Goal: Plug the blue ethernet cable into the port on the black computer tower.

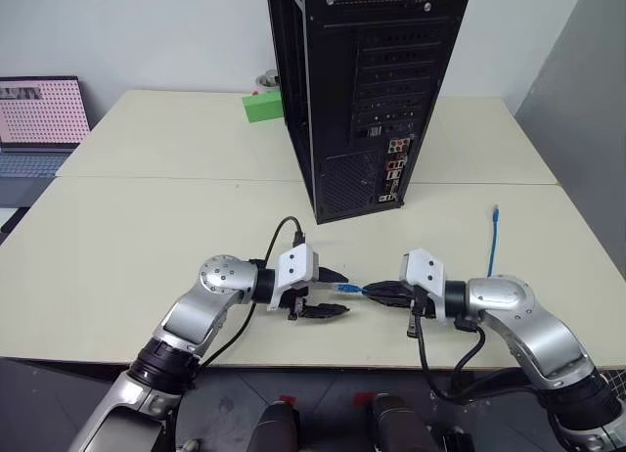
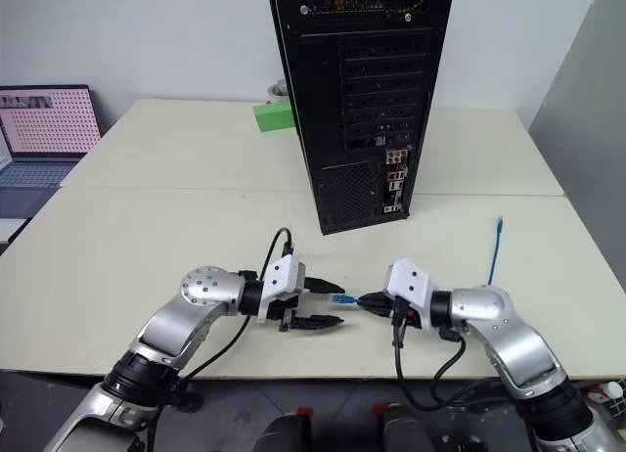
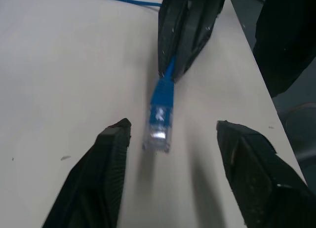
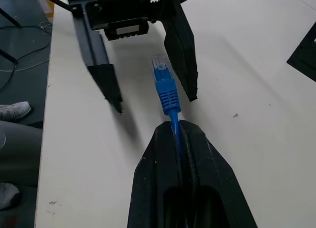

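I can see the plug leans crooked with my right gripper on the thin cord, so I need to hold the plug with my left gripper while my right gripper takes its base (image 4: pixel 171 105).
The blue ethernet cable (image 1: pixel 494 239) runs across the table on the right, and its clear-tipped plug (image 4: pixel 165 85) sticks out of my right gripper (image 1: pixel 372 293), which is shut on the cord just behind the plug. My left gripper (image 1: pixel 344 293) faces it, open, with one finger on each side of the plug (image 3: pixel 159 124) and neither finger touching it. Both grippers hover low over the table near its front edge. The black computer tower (image 1: pixel 372 90) stands upright behind them, rear panel toward me, with the port cluster (image 1: pixel 394 168) low on its right side.
A small green box (image 1: pixel 262 106) sits behind the tower on the left. A laptop (image 1: pixel 39 119) stands open at the far left. The table's front edge (image 1: pixel 323 366) lies just below both grippers. Bare tabletop separates the grippers from the tower.
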